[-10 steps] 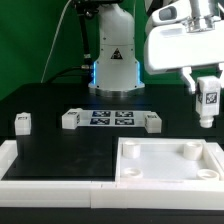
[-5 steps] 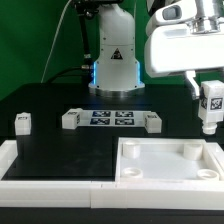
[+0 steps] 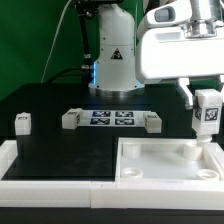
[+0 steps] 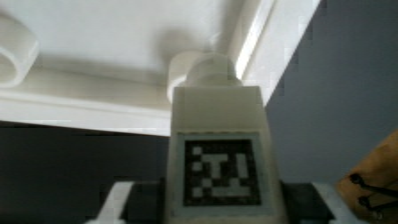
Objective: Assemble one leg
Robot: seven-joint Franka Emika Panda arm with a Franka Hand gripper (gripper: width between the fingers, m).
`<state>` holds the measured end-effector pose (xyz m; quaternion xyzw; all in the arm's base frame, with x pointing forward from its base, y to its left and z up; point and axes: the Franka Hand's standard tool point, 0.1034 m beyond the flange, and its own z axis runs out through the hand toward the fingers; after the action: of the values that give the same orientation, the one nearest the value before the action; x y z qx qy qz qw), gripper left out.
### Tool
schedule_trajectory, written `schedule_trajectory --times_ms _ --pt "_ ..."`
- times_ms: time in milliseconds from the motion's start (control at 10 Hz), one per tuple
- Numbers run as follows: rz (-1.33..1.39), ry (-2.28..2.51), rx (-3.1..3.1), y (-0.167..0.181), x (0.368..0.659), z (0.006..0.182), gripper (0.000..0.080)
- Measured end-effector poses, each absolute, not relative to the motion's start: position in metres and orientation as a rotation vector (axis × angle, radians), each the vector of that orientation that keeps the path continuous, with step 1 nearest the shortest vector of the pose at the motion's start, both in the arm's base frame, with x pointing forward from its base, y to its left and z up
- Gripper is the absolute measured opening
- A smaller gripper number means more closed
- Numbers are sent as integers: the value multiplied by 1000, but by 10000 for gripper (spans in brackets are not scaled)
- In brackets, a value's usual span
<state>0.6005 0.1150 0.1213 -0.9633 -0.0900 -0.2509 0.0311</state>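
My gripper is to place the leg upright in the tray-like part's near socket (image 3: pixel 207 174) (image 4: pixel 192 68). It will let go in that socket, right beside the long white rail.
My gripper (image 3: pixel 206 108) is shut on a leg (image 3: pixel 207 116), a white block with a black-and-white tag, and holds it upright at the exterior view's right, just above the near right corner of the large white square tray-like part (image 3: pixel 170 168). In the wrist view the leg (image 4: pixel 217 150) fills the middle between my fingers (image 4: pixel 118 202), its narrow end pointing at a round socket (image 4: pixel 192 64) of the white part. Three more legs lie on the black table: one at the left (image 3: pixel 22 122), two (image 3: pixel 70 119) (image 3: pixel 151 122) beside the marker board (image 3: pixel 111 119).
A long white rail (image 3: pixel 45 168) runs along the table's front, right beside the tray-like part. The robot's base (image 3: pixel 112 62) stands at the back centre before a green backdrop. Other round sockets (image 3: pixel 131 148) rise from the tray-like part.
My gripper has moved toward the exterior view's front with the leg, bringing it closer to the near right corner socket of the white part.
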Motion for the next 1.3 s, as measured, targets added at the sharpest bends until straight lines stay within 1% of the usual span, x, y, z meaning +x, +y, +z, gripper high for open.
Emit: schedule_trajectory --times_ms 200,600,700,900,1200,1300 --pt "-776 -326 -2972 111 623 121 292" --pt "-774 -332 -2973 112 621 118 292" --pt "-769 -336 -2974 113 623 113 292" --pt "-768 -339 -2972 115 626 110 292" --pt "-744 -337 -2983 110 623 98 292" --pt "-733 -337 -2986 110 622 91 292"
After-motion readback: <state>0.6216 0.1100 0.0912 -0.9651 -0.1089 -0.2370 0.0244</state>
